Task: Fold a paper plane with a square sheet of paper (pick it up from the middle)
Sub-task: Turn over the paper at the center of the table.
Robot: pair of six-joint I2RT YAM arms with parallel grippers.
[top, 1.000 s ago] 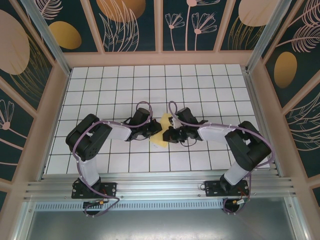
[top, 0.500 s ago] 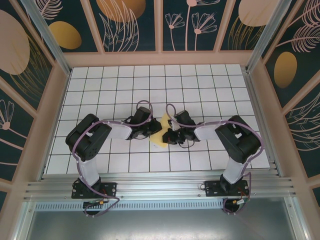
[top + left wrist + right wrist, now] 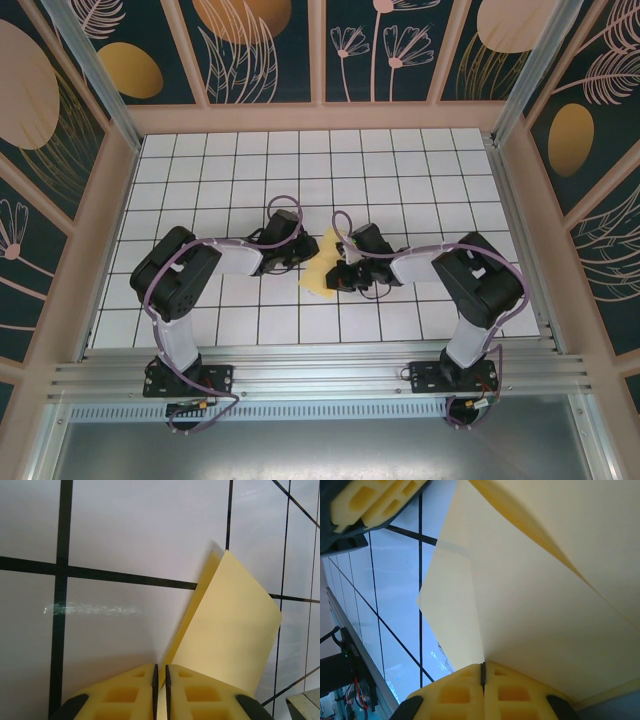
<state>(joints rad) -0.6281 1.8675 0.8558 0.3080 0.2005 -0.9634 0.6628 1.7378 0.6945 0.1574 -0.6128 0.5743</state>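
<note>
Next, I open my right gripper, which pinches the folded paper close to its near end, and take the paper at its middle (image 3: 322, 264) before lifting.
The square sheet of paper (image 3: 323, 268) is pale yellow and folded, and it stands raised off the white gridded table between my two grippers. My left gripper (image 3: 302, 262) meets it from the left. In the left wrist view the left gripper (image 3: 160, 666) has its jaws drawn to a thin slit, and the paper (image 3: 235, 625) runs down into that slit. My right gripper (image 3: 341, 272) comes in from the right. In the right wrist view the right gripper (image 3: 482, 664) is shut tight on a crease of the paper (image 3: 535, 590). The left fingers (image 3: 370, 502) show there at the top left.
The table (image 3: 300, 170) is a white grid with dark lines, boxed in by wooden-framed patterned walls (image 3: 320, 50). A metal rail (image 3: 320, 375) with the arm bases runs along the near edge. Both forearms lie low over the middle tiles.
The right arm's elbow has swung in, and its gripper has moved down and closed fully. The left gripper has shifted slightly toward the far side. The paper stays raised between them.
</note>
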